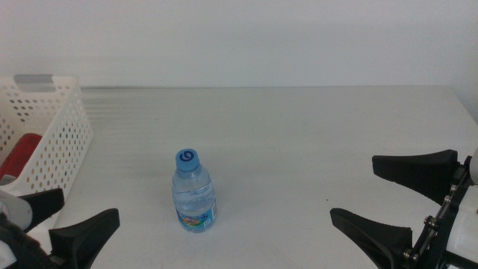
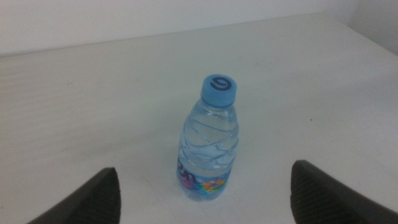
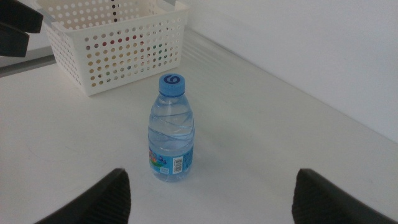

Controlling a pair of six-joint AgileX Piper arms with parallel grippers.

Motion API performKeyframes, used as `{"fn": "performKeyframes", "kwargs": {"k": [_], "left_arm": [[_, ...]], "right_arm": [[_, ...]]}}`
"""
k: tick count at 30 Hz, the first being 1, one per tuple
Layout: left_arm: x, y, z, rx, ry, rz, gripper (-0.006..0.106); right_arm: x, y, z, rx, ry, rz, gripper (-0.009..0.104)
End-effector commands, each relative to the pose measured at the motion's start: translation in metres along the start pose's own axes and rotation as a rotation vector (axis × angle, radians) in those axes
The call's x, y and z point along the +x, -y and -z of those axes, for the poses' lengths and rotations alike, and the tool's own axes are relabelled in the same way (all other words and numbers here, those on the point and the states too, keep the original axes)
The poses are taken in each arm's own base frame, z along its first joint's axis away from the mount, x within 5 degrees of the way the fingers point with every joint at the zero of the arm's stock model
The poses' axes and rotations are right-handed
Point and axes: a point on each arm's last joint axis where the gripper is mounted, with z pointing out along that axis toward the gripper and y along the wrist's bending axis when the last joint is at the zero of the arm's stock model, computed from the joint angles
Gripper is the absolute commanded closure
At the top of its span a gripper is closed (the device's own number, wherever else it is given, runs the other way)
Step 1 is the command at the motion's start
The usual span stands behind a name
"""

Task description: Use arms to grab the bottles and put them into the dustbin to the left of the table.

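Observation:
The clear water bottle is next for my left gripper. It should go there and close on the bottle's middle (image 1: 195, 199) (image 2: 208, 152), just above its colourful label.
A small clear water bottle (image 1: 193, 192) with a blue cap stands upright on the off-white table (image 1: 299, 127). It also shows in the left wrist view (image 2: 210, 143) and the right wrist view (image 3: 171, 130). The white perforated basket (image 1: 52, 134) stands at the left edge, with the red can (image 1: 22, 153) lying inside. The pale-yellow bottle is hidden. My left gripper (image 1: 71, 218) is open at the bottom left, near the basket and left of the bottle. My right gripper (image 1: 355, 189) is open at the bottom right, well apart from the bottle.
The basket (image 3: 118, 43) shows coloured items through its holes in the right wrist view. The left gripper (image 3: 15, 25) shows there beside it. A pale wall rises behind the table's far edge.

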Motion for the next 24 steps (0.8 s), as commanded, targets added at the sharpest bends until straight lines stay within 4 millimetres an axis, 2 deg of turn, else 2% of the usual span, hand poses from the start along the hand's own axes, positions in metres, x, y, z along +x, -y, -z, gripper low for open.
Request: {"fn": "performKeyframes", "kwargs": {"k": [1, 9, 16, 24], "left_arm": [[-0.016, 0.002, 0.002, 0.011, 0.1, -0.006, 0.01], [-0.004, -0.001, -0.004, 0.002, 0.167, -0.076, 0.01], [0.022, -0.004, -0.011, 0.028, 0.314, -0.067, 0.01], [0.049, -0.007, -0.016, 0.03, 0.299, -0.063, 0.01]], "right_arm": [[-0.015, 0.002, 0.003, 0.015, 0.098, 0.013, 0.027], [-0.015, 0.002, 0.003, 0.015, 0.098, 0.013, 0.027], [-0.015, 0.002, 0.003, 0.015, 0.098, 0.014, 0.027], [-0.015, 0.002, 0.003, 0.015, 0.097, 0.013, 0.027]]}}
